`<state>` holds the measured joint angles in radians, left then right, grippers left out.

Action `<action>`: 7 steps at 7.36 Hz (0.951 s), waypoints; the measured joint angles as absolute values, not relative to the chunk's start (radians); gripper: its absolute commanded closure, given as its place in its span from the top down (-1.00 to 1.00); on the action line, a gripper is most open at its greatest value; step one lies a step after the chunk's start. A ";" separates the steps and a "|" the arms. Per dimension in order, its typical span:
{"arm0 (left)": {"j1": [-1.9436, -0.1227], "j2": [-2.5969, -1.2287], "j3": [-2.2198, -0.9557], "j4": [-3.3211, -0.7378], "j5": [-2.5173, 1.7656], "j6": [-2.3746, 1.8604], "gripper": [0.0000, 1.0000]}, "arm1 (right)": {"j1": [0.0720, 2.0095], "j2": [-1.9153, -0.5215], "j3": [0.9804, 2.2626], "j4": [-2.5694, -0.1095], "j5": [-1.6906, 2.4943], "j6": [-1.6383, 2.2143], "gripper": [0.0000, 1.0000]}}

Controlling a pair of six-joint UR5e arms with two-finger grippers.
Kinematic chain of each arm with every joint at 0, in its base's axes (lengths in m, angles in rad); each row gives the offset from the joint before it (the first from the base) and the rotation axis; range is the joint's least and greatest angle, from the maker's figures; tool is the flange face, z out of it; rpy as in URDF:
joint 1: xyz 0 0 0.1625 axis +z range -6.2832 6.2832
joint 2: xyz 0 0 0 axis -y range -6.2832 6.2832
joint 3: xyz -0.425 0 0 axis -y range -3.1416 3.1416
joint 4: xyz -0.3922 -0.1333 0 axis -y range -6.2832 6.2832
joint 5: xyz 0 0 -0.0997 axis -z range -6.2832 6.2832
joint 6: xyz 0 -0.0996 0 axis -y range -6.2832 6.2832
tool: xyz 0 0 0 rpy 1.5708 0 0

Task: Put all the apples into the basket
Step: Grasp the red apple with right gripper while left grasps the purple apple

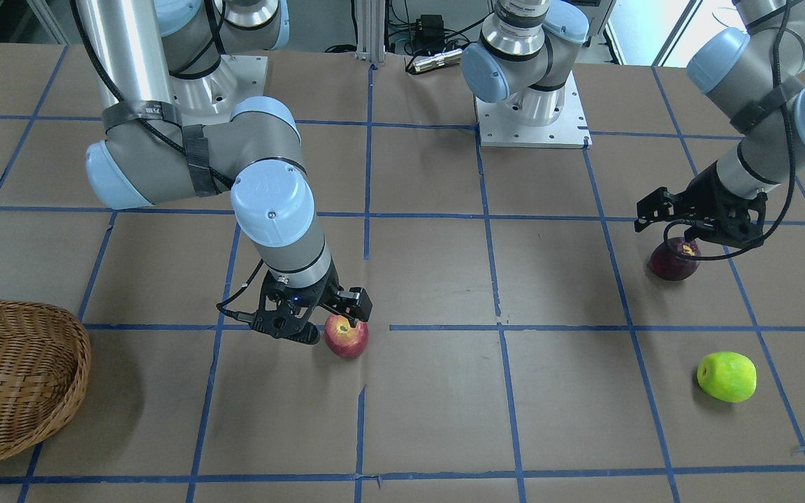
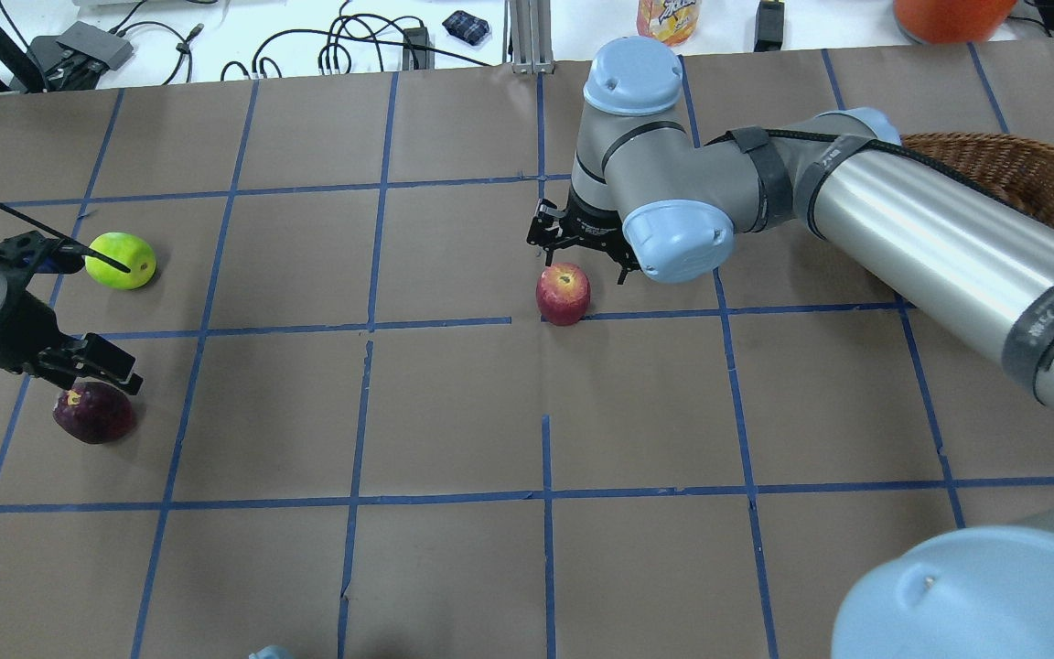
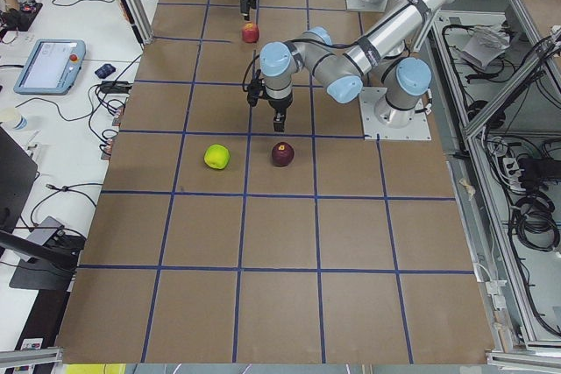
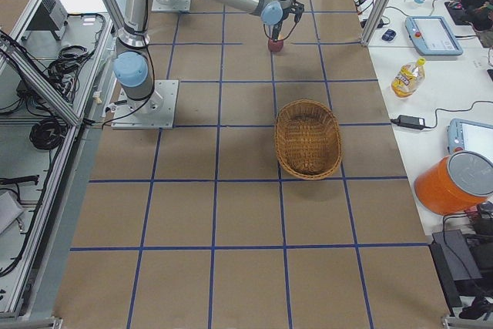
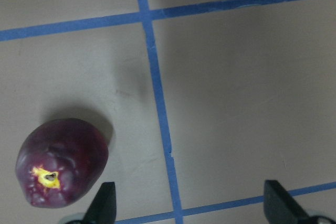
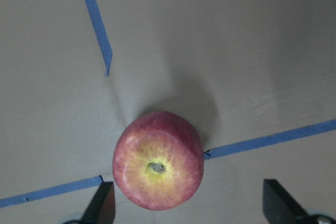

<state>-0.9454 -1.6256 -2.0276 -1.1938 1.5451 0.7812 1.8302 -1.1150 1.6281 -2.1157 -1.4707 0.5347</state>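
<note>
The dark purple apple is next for my left gripper, which should close on the apple's opposite sides [image 1: 674,258] [image 5: 61,163], with its yellow spot between the fingers.
The red apple [image 1: 346,336] sits mid-table. My right gripper [image 1: 318,318] hovers just over it, open. In the right wrist view the red apple [image 6: 158,160] lies between the fingers, close to the left fingertip [image 6: 104,203]. The dark purple apple [image 2: 92,412] sits under my left gripper [image 2: 79,366], which is open. In the left wrist view the purple apple [image 5: 62,162] lies mostly outside the left fingertip [image 5: 105,203]. The green apple [image 2: 121,261] lies beyond the left gripper. The wicker basket [image 2: 1021,146] stands on the robot's far right, with no apple in it.
The right arm's long silver link [image 2: 948,256] crosses above the table in front of the basket. The brown table [image 2: 454,412] carries a blue tape grid. Cables, a bottle [image 2: 669,18] and an orange container [image 2: 948,14] lie past the far edge.
</note>
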 measured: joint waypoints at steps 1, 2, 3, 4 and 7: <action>-0.923 -1.628 -2.031 -1.184 1.545 0.811 1.00 | 1.835 -1.097 1.619 -2.122 -1.470 0.535 1.00; -0.902 -1.630 -2.034 -1.176 1.546 0.827 1.00 | 1.842 -1.080 1.611 -2.125 -1.470 0.534 1.00; -0.874 -1.637 -2.036 -1.154 1.548 0.839 1.00 | 1.851 -1.063 1.606 -2.127 -1.470 0.533 1.00; -0.838 -1.651 -2.040 -1.124 1.545 0.853 1.00 | 1.856 -1.051 1.605 -2.127 -1.470 0.532 1.00; -0.782 -1.701 -2.043 -1.063 1.536 0.900 1.00 | 1.862 -1.024 1.604 -2.131 -1.469 0.531 1.00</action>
